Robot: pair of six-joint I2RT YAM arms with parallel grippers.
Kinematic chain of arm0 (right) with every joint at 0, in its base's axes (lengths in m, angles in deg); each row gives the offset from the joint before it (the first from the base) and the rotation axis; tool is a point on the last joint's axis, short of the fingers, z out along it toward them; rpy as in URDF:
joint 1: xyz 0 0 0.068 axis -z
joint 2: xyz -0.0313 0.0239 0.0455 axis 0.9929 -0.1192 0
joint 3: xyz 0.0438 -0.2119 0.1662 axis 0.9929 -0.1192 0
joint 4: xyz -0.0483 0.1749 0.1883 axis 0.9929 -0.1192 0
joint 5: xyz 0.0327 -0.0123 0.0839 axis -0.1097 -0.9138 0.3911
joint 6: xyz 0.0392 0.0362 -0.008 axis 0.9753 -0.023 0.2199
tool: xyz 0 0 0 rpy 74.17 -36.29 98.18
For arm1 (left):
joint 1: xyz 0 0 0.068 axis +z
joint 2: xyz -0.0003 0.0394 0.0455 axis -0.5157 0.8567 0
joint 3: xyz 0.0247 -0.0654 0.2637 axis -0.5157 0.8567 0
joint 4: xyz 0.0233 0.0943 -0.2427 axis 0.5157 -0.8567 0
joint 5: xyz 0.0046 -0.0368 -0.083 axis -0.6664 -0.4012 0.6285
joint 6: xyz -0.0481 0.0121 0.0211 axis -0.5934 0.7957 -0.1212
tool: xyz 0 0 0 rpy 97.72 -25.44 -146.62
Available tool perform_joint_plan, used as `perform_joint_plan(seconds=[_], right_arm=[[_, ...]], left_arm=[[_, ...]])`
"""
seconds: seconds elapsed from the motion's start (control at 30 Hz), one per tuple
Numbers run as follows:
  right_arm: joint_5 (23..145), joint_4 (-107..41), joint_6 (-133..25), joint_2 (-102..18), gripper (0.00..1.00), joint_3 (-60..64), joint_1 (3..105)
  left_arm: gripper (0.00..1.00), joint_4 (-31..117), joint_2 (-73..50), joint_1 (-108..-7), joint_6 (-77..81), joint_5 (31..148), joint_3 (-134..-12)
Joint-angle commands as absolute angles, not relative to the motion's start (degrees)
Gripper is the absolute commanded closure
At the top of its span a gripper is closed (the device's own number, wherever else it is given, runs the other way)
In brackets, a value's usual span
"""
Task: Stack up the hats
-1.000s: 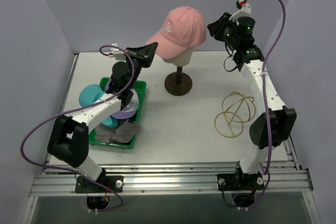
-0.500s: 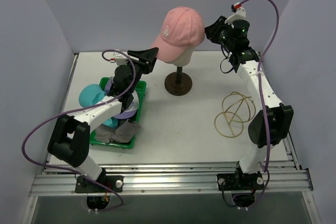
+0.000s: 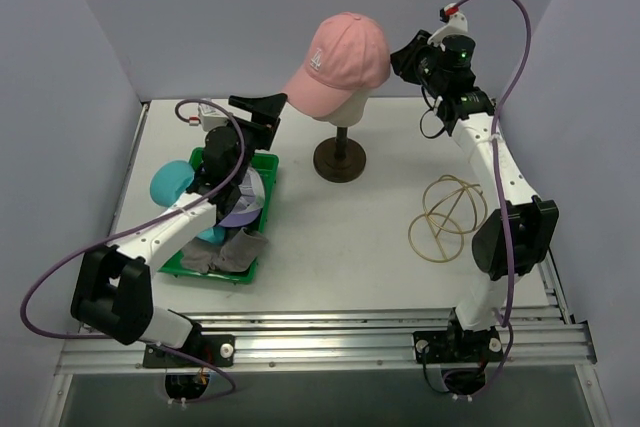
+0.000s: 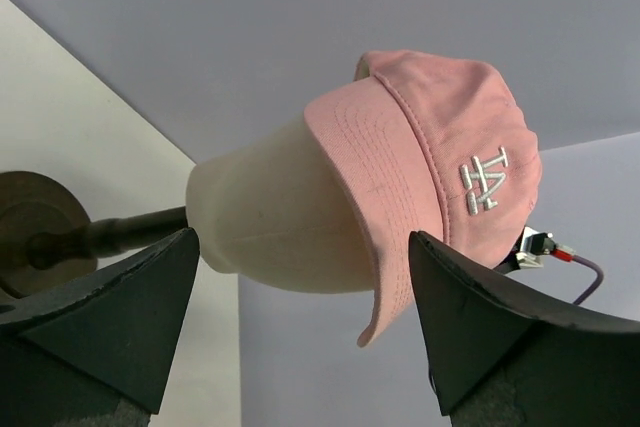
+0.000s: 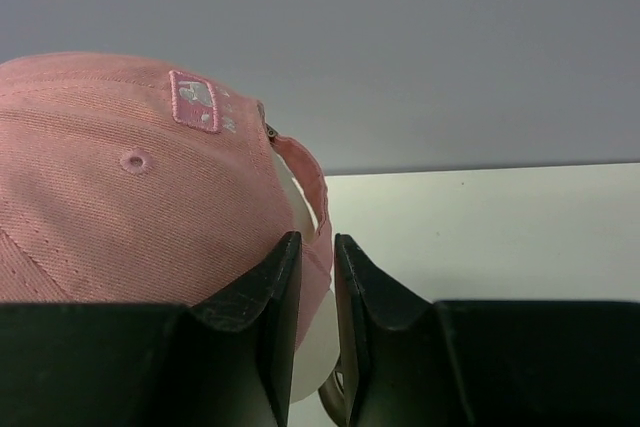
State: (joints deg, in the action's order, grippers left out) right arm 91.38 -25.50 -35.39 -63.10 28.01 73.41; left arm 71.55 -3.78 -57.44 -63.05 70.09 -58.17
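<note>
The robot's left gripper needs to next move to the lavender cap in the green tray and close on the visor's edge (image 3: 227, 221) beside the grey hat.
A pink cap (image 3: 340, 57) with a white logo sits on the cream mannequin head (image 3: 350, 105). My left gripper (image 3: 266, 110) is open, just left of the brim. In the left wrist view the pink cap (image 4: 440, 147) has its brim tip hanging between my spread fingers (image 4: 110, 307), touching neither. My right gripper (image 3: 400, 55) is at the cap's back. In the right wrist view it (image 5: 318, 247) is part open at the rear edge of the pink cap (image 5: 120, 217). A teal hat (image 3: 172, 183), a lavender cap (image 3: 245, 209) and a grey hat (image 3: 225, 250) lie in the green tray (image 3: 225, 276).
The mannequin head stands on a dark post with a round base (image 3: 340, 159) at the back centre of the table. A gold wire frame (image 3: 448, 212) lies at the right. The left arm reaches over the tray.
My left gripper opened, let go of the brim and drew back to the left. My right gripper moved in to the cap's back. The cap shifted slightly on the head.
</note>
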Motion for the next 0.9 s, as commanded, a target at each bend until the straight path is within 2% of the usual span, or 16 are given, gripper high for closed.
perform_joint_plan(seconds=[0.0, 0.27, 0.47, 0.63, 0.77, 0.87], right_arm=[[92.2, -25.8, -35.9, -64.5, 0.83, 31.3, 72.9], [93.0, -27.3, -36.3, -66.6, 0.84, 33.0, 72.7], [86.7, -39.0, -36.0, -64.5, 0.82, 36.3, 74.7], [80.2, -39.6, -34.7, -55.5, 0.79, 27.1, 75.2], [79.0, -38.4, -34.1, -46.0, 0.78, 17.9, 74.0], [73.1, -35.8, -33.9, -39.4, 0.76, 8.6, 68.6]], left_arm=[[0.06, 65.7, -8.9, -56.0, -54.2, 67.9, -59.2], [0.06, 46.1, -18.0, -52.5, -38.0, 67.0, -61.9], [0.02, 26.5, -24.6, -52.3, -18.7, 59.7, -66.5], [0.02, 20.1, -31.5, -52.4, -7.7, 57.7, -63.4], [0.02, 15.0, -33.1, -52.8, -7.9, 54.9, -60.8], [0.01, 15.0, -34.9, -52.8, -9.8, 55.4, -58.7]])
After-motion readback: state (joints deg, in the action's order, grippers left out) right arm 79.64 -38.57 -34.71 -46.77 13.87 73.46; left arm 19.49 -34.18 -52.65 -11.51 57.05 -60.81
